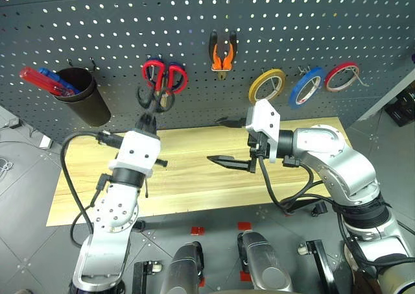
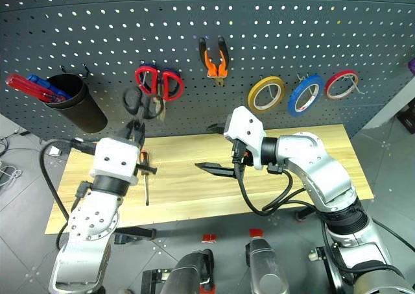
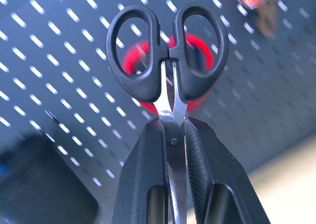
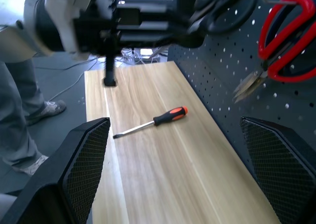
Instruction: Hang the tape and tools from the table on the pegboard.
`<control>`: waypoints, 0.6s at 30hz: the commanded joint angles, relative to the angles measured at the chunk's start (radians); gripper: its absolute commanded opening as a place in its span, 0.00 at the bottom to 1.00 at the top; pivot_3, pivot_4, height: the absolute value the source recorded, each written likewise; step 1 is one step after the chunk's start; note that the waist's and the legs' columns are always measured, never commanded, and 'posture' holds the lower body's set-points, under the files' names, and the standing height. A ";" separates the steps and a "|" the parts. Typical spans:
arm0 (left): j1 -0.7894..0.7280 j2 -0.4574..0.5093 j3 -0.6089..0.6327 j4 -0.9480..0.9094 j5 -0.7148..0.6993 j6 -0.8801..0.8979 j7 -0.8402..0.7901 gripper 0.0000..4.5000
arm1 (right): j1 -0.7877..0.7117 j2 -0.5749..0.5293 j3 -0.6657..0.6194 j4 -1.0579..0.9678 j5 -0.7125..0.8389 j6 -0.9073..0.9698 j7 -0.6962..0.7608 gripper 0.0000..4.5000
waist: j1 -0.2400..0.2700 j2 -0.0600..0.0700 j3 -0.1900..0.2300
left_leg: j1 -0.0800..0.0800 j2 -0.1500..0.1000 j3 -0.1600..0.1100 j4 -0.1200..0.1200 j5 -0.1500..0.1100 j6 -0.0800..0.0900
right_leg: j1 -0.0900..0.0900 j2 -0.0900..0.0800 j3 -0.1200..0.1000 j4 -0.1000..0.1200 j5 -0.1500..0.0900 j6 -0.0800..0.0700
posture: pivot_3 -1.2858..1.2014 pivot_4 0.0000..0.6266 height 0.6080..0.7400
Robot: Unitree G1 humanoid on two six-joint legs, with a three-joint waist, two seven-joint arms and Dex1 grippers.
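Note:
The small black-handled scissors, now held close to the pegboard, will be let go by my left gripper, hanging in front of the red-handled scissors on the pegboard [image 1: 161, 89] [image 3: 174, 88].
My left gripper [image 1: 148, 120] is shut on the blades of the small black-handled scissors [image 3: 168, 51]. It holds them handles-up close to the pegboard [image 1: 117, 21], just beside the hanging red-handled scissors [image 1: 166, 77]. My right gripper [image 1: 225, 142] stands open above the middle of the table [image 1: 194, 177], pointing left, with nothing between its fingers. The black-and-red screwdriver [image 4: 153, 122] lies flat on the table below my left arm. The orange-handled pliers [image 1: 222, 54] and the blue tape [image 1: 306, 87] hang on pegboard hooks.
A yellow tape ring [image 1: 266, 84] and a red-and-white ring [image 1: 342, 76] hang on either side of the blue one. A black cup [image 1: 84, 99] holding red and blue tools hangs at the board's left. A person's legs [image 4: 19, 110] stand past the table's end.

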 commanded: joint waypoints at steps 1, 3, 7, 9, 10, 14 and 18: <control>-0.046 -0.007 0.031 0.009 0.014 -0.007 -0.003 0.05 | -0.032 0.010 -0.014 0.009 -0.012 -0.039 -0.006 1.00 | -0.001 0.000 0.000 | 0.000 0.000 0.000 0.000 0.000 0.000 | 0.000 0.000 0.000 0.000 0.000 0.000 | 0.39 0.45 1.00; -0.070 -0.010 0.032 0.035 0.014 -0.009 -0.011 0.05 | -0.041 0.018 -0.013 0.021 -0.017 -0.045 -0.010 1.00 | -0.001 0.000 0.000 | 0.000 0.000 0.000 0.000 0.000 0.000 | 0.000 0.000 0.000 0.000 0.000 0.000 | 0.40 0.45 1.00; -0.102 -0.008 0.022 0.107 0.019 -0.029 -0.028 0.05 | -0.050 0.030 -0.009 0.034 -0.023 -0.055 -0.011 1.00 | -0.001 0.000 0.000 | 0.000 0.000 0.000 0.000 0.000 0.000 | 0.000 0.000 0.000 0.000 0.000 0.000 | 0.40 0.45 1.00; -0.120 -0.007 0.011 0.138 0.019 -0.038 -0.039 0.05 | -0.054 0.035 -0.005 0.039 -0.026 -0.061 -0.010 1.00 | -0.001 0.000 0.000 | 0.000 0.000 0.000 0.000 0.000 0.000 | 0.000 0.000 0.000 0.000 0.000 0.000 | 0.39 0.45 1.00; -0.129 -0.007 0.007 0.151 0.020 -0.042 -0.044 0.05 | -0.056 0.037 -0.003 0.041 -0.027 -0.063 -0.010 1.00 | -0.001 0.000 0.000 | 0.000 0.000 0.000 0.000 0.000 0.000 | 0.000 0.000 0.000 0.000 0.000 0.000 | 0.39 0.45 1.00; -0.156 -0.008 0.006 0.195 0.025 -0.061 -0.050 0.05 | -0.064 0.051 -0.003 0.050 -0.032 -0.067 -0.009 1.00 | -0.001 0.000 0.000 | -0.001 0.000 0.000 0.001 0.000 0.000 | -0.001 0.000 0.000 0.000 0.000 0.000 | 0.39 0.45 1.00; -0.177 -0.003 0.004 0.229 0.033 -0.077 -0.058 0.05 | -0.070 0.061 -0.003 0.057 -0.034 -0.071 -0.010 1.00 | -0.002 0.000 0.000 | 0.000 0.000 0.000 0.001 0.000 0.000 | -0.001 0.000 0.000 0.000 0.000 0.000 | 0.39 0.44 1.00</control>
